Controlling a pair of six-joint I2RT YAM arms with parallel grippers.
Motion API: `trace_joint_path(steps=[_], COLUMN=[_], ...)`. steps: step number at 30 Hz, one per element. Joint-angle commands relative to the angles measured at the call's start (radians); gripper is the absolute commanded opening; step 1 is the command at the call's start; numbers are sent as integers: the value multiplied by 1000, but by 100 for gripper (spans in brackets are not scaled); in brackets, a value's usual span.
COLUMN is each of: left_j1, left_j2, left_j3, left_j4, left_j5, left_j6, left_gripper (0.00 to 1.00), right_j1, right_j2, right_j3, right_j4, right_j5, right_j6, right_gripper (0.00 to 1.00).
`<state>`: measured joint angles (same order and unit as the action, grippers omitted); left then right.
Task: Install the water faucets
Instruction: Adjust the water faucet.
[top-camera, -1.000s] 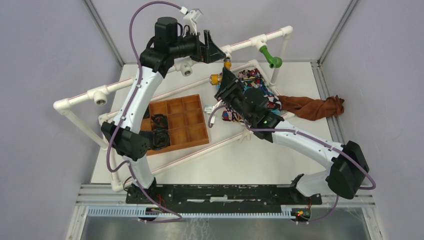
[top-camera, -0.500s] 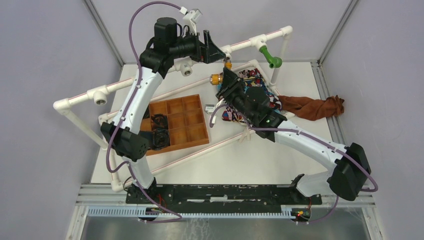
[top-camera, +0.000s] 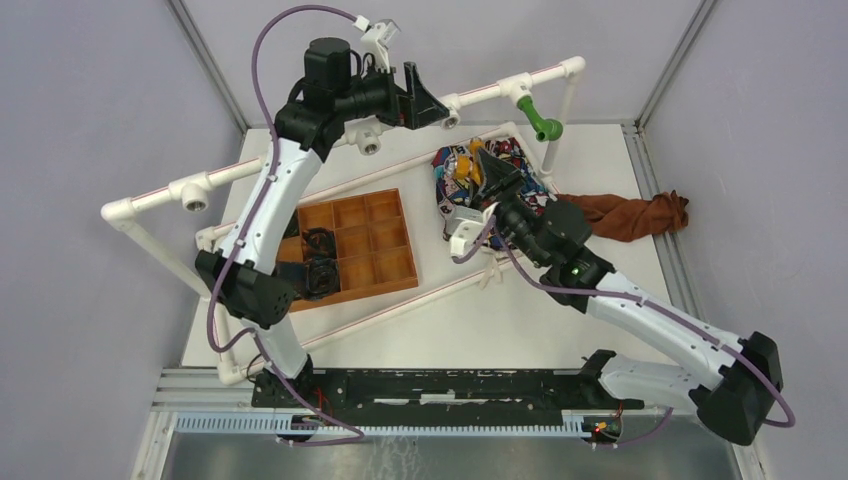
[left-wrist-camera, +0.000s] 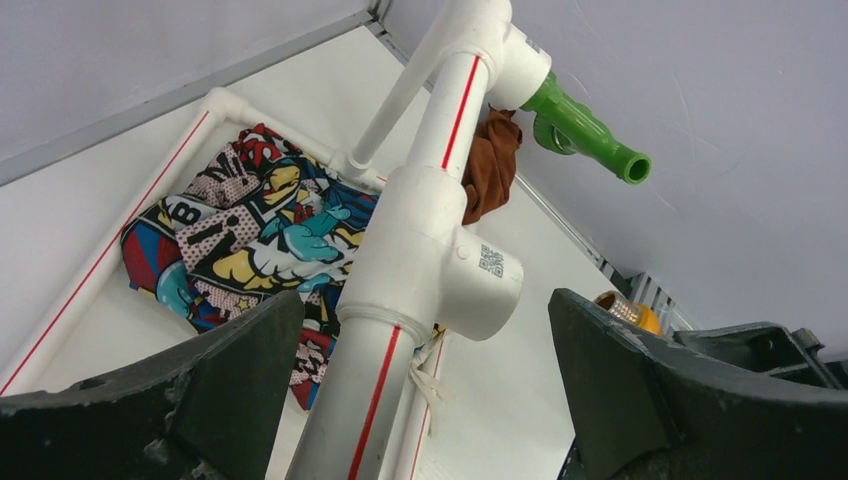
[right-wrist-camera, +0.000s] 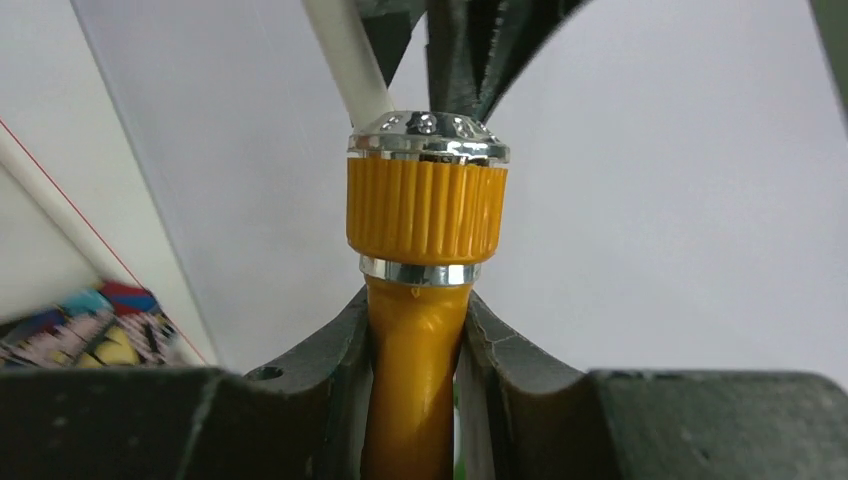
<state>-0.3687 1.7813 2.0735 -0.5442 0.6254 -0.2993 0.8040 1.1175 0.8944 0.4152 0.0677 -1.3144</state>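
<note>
I should release the orange-yellow faucet from my right gripper into my left gripper, above the gap between tray and comic-print cloth (top-camera: 430, 257). The faucet is now held over the comic-print cloth.
My right gripper (right-wrist-camera: 418, 310) is shut on the neck of the orange-yellow faucet (right-wrist-camera: 425, 250), whose ribbed knob points up toward the white pipe (right-wrist-camera: 350, 60). In the top view the right gripper (top-camera: 492, 165) hovers over the comic-print cloth (top-camera: 455, 180). A metal-tipped end of that orange-yellow faucet (left-wrist-camera: 625, 310) shows beside my left gripper's right finger. The left gripper (left-wrist-camera: 425, 300) is open, its fingers either side of the pipe below a white T-fitting (left-wrist-camera: 470, 280) without touching. The left gripper (top-camera: 430, 100) sits at the top rail. The green faucet (top-camera: 540, 118) sits in the far T-fitting; the green faucet (left-wrist-camera: 585, 130) points outward.
An orange compartment tray (top-camera: 355, 245) lies left of centre inside the white pipe frame (top-camera: 150, 200). More T-fittings (top-camera: 197, 195) hang on the upper rail. A brown cloth (top-camera: 625, 215) lies at the right, near the metal cage post (top-camera: 655, 90).
The right arm has swung right and turned its gripper toward the far side, carrying the orange-yellow faucet away from the fitting under the left gripper. The left jaws have spread slightly wider.
</note>
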Motion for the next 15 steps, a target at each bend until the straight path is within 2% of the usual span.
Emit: trace_joint_path(steps=[1,5,8,10,15], left_j1=[39,40,39,40,39], left_j2=[-224,-370,-455,-522,-682], left_j3=[-44,-174,-246,-317,-476], left_j4=[54,154,158,166,184], left_j5=[-120,-130,3,54,123], left_j6=[82,127,151,129,120], left_gripper=[100,100,100,100,100], right_j1=[-44,-168,-246,-282,-320], right_j2=[-97,-176,-197,-210,-207], right_j3=[-45,-138,-168,-222,-289], right_j4=[145,251,274,359,513], right_j5=[-101,-240,-307,-365,-506], right_j6=[493,968,1289,1437,1687], right_gripper=[0,0,0,0,0])
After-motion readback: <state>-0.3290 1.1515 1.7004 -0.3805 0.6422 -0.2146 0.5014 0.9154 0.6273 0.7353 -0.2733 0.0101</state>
